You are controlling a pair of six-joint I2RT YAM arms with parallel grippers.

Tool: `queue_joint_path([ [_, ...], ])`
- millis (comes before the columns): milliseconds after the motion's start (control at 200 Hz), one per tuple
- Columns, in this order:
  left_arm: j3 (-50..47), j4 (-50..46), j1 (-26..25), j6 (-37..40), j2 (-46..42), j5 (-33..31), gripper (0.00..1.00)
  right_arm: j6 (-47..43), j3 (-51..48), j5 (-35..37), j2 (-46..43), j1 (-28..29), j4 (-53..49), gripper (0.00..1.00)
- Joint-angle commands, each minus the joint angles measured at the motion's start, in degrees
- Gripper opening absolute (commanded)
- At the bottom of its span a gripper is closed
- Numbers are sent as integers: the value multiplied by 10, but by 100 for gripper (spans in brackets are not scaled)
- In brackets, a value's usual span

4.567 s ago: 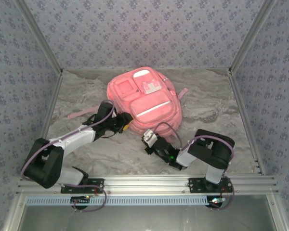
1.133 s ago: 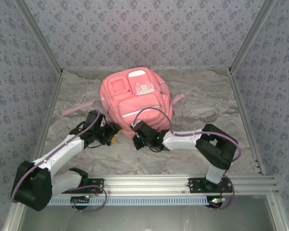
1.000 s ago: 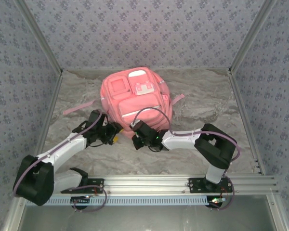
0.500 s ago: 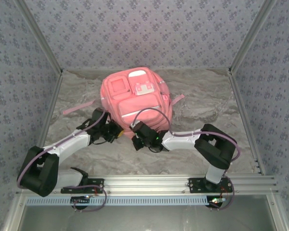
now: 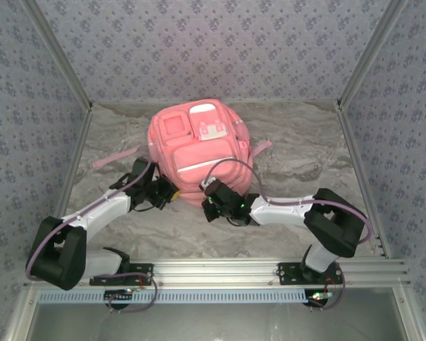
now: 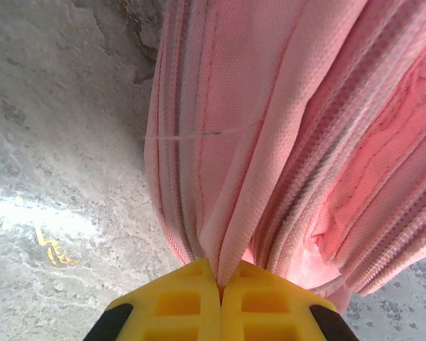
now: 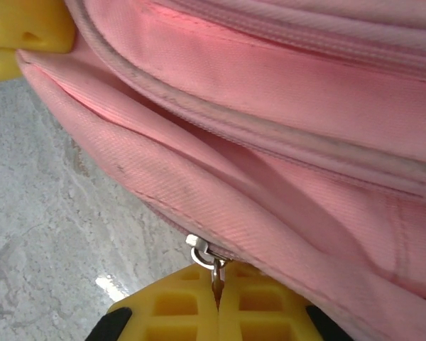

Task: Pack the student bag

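The bag's fold (image 6: pixel 243 202) is pinched at its edge by my left gripper, so I need to keep that gripper closed to hold the bag back while my right gripper pulls the zipper.
The student bag (image 5: pixel 199 142), a big pink backpack with white patches, lies front-up at the table's middle. My left gripper (image 5: pixel 173 193) is at its near-left edge, and its yellow fingers (image 6: pixel 192 298) are shut on a fold of the bag's pink fabric (image 6: pixel 234 213). My right gripper (image 5: pixel 208 207) sits at the bag's near edge. Its fingers (image 7: pixel 192 305) are shut on a small metal zipper pull (image 7: pixel 214 266) hanging from the slider (image 7: pixel 197 246) on the bag (image 7: pixel 270 142). The left gripper's yellow fingers (image 7: pixel 21 32) show at the top left of the right wrist view.
A loose pink strap (image 5: pixel 113 158) trails left of the bag and another (image 5: pixel 263 147) sticks out on its right. Patterned walls and metal posts (image 5: pixel 355 71) enclose the marble table (image 5: pixel 305 149). An aluminium rail (image 5: pixel 220 273) runs along the near edge.
My left gripper has moved in to the bag's near-left edge and shut on a fold of fabric. My right gripper, still shut on the zipper pull, has shifted a little to the right.
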Motion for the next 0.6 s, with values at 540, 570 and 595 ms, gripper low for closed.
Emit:
queue_joint_path([
  [540, 37, -69, 73, 67, -45, -50, 0, 19, -29, 46, -25, -62, -116, 0],
  [570, 37, -74, 78, 71, -46, -51, 0, 19, -30, 47, -28, -64, -119, 0],
  [595, 38, -77, 81, 75, -48, -52, 0, 19, -30, 48, -29, -66, -119, 0],
])
